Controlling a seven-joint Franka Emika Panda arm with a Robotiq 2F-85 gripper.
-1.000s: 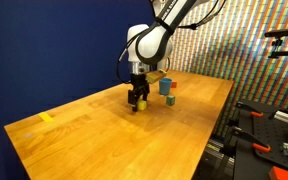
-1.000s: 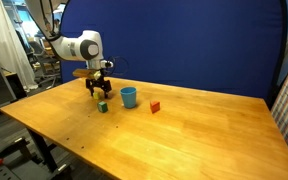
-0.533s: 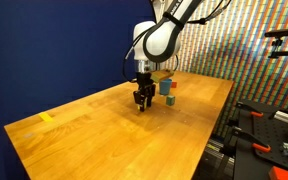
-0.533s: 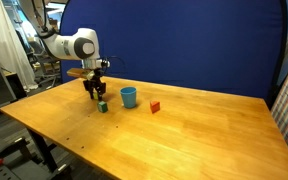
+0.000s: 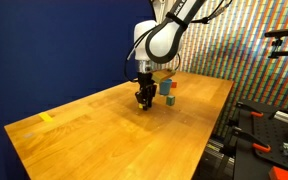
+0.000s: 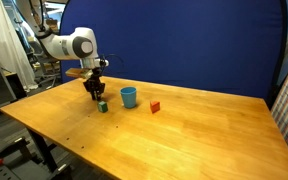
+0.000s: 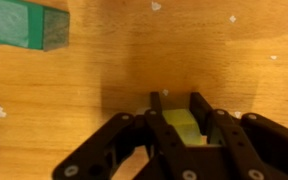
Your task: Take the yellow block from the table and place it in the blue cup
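Note:
My gripper needs to release the yellow block inside the blue cup (image 5: pixel 165 87), between the green cube and the small red block.
In the wrist view the yellow block (image 7: pixel 181 125) sits between my two black fingers, and my gripper (image 7: pixel 177 103) is shut on it, low over the wooden table (image 7: pixel 244 50). In both exterior views the gripper (image 5: pixel 142 100) (image 6: pixel 95 95) points straight down at the tabletop, and in the second its fingers hide the block. The blue cup (image 6: pixel 129 97) (image 5: pixel 166 87) stands upright a short way to one side of the gripper, apart from it.
A green cube (image 7: pixel 24 24) (image 6: pixel 103 107) lies on the table close beside the gripper. A small red block (image 6: pixel 155 106) sits past the cup. A yellow tape strip (image 5: pixel 47 117) marks the table (image 5: pixel 104 140) near one corner. Equipment stands beyond the table's edges.
The jaws have closed on the yellow block. The arm has shifted slightly and settled over the block's spot.

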